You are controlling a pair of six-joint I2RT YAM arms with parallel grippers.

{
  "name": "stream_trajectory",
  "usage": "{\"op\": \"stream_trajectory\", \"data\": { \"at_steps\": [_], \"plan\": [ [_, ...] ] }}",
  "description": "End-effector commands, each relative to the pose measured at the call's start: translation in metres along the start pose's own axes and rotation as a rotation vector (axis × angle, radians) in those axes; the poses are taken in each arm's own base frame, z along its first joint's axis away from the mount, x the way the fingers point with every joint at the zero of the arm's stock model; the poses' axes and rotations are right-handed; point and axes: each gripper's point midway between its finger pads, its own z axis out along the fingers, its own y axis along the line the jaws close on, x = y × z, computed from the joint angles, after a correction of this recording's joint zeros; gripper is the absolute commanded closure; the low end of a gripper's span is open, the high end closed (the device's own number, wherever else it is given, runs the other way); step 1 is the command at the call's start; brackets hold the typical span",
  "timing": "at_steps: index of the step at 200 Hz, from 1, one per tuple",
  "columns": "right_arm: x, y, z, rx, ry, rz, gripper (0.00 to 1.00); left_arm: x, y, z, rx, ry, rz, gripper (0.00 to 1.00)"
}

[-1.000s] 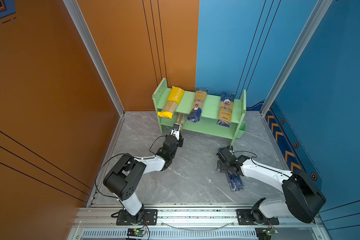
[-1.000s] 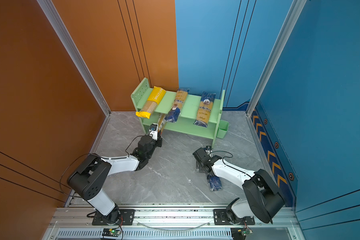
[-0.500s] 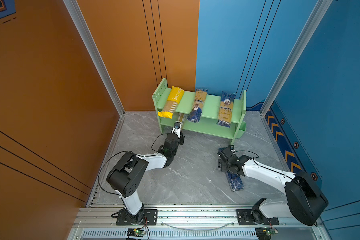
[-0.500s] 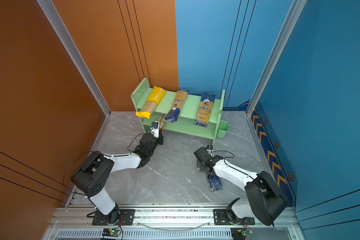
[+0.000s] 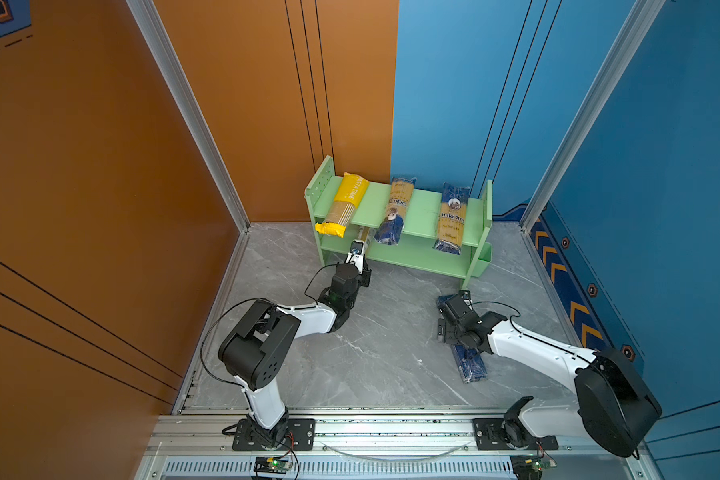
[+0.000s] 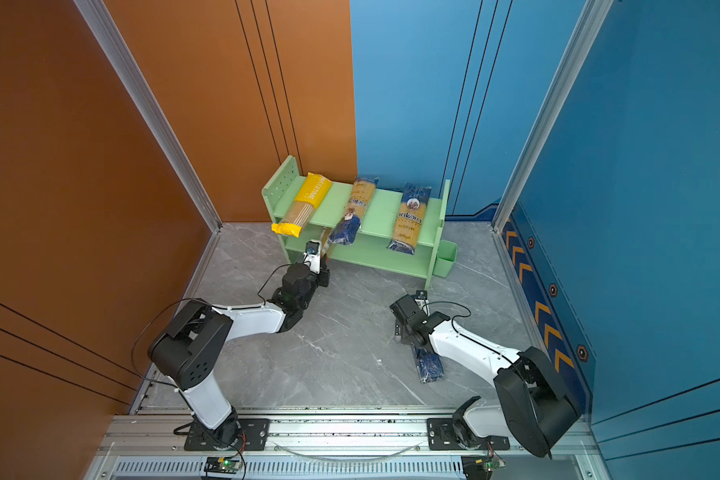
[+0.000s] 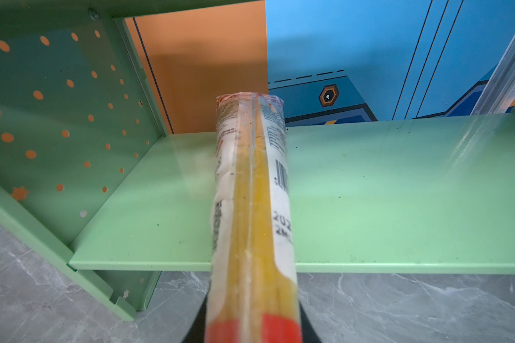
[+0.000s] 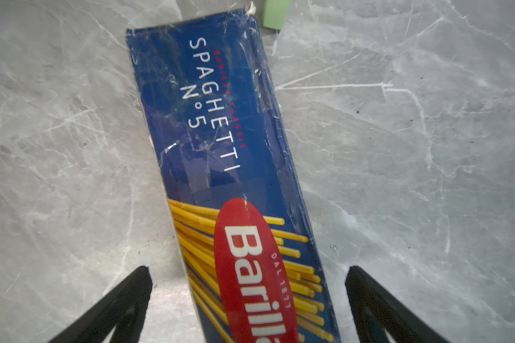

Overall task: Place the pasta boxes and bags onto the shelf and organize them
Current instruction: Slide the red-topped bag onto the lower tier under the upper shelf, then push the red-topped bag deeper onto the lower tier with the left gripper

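Next, my left gripper lets go of the spaghetti pack on the shelf's lower level [image 5: 365, 232] [image 7: 249, 208] near the side panel with the holes.
The light green shelf [image 5: 422, 212] [image 6: 381, 208] stands at the back wall. A yellow pack [image 5: 344, 203] [image 6: 306, 203] and two blue-and-yellow ankara packs [image 5: 395, 212] [image 5: 452, 216] lie across its top tier. My left gripper [image 5: 362, 245] [image 7: 252, 326] is shut on the red end of a clear white-labelled spaghetti pack [image 7: 250, 193]. The pack's far end reaches over the lower tier [image 7: 399, 193] near the perforated side panel. On the floor lies the dark blue Barilla box [image 5: 470, 365] [image 8: 220, 118]. My right gripper [image 5: 449, 330] [image 8: 249, 270] is open, a finger on each side of the box.
A small green bin [image 5: 481, 262] [image 6: 445, 257] hangs on the shelf's right side. A shelf leg [image 8: 275, 14] stands just past the Barilla box's far end. Orange and blue walls close in behind and beside the shelf. The lower tier right of the held pack is bare.
My left arm has reached forward, carrying the red-ended pack further under the top tier. The right gripper has shifted slightly over the Barilla box.
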Motion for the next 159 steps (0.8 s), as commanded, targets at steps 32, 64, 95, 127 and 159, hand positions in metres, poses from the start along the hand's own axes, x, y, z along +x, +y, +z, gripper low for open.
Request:
{"op": "stream_trajectory", "data": {
  "at_steps": [32,64,95,127,159],
  "plan": [
    [0.002,-0.006,-0.001,0.006,-0.002,0.001,0.0,-0.083,0.0,0.004,0.0,-0.248,-0.097,1.0],
    [0.002,-0.006,-0.001,0.005,-0.004,0.004,0.0,-0.079,0.001,0.005,-0.003,-0.237,-0.101,1.0],
    [0.002,-0.006,-0.002,0.003,-0.003,0.005,0.0,-0.076,0.0,0.006,-0.004,-0.232,-0.103,1.0],
    [0.002,-0.006,-0.002,0.003,-0.004,0.006,0.0,-0.075,0.0,0.005,-0.006,-0.231,-0.101,0.98],
    [0.002,-0.007,-0.003,0.004,-0.006,0.007,0.0,-0.074,0.0,0.004,-0.009,-0.227,-0.098,0.9]
  ]
}}
